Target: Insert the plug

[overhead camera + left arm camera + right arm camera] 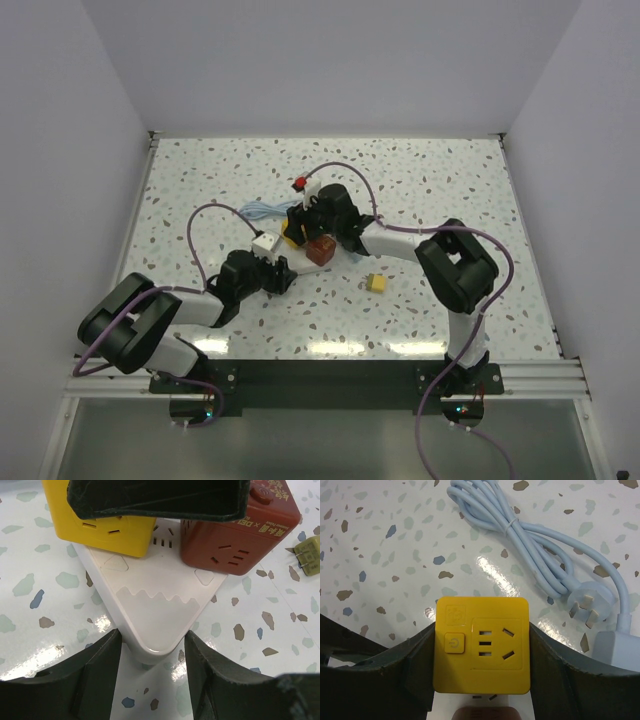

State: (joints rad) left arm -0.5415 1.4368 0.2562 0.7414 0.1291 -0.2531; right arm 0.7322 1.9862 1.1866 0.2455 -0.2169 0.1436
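Note:
My right gripper is to let go of the yellow cube plug just in front of the coiled pale blue cord's looped end (243, 244).
A white triangular socket base (155, 615) lies on the table with a yellow cube plug (481, 650) and a brown cube plug (235, 535) sitting on it. My right gripper (481, 652) is shut on the yellow cube's two sides from above; in the top view it (302, 226) is over the yellow cube (289, 237), beside the brown cube (320, 250). My left gripper (152, 642) straddles the base's near corner, with both fingers touching its edges. In the top view the left gripper (280, 272) is just front-left of the cubes.
A small yellowish loose plug (377, 283) lies on the table right of the base and shows in the left wrist view (310, 555). A coiled pale blue cord (540, 535) with a three-pin plug (585, 607) lies behind the base (262, 210).

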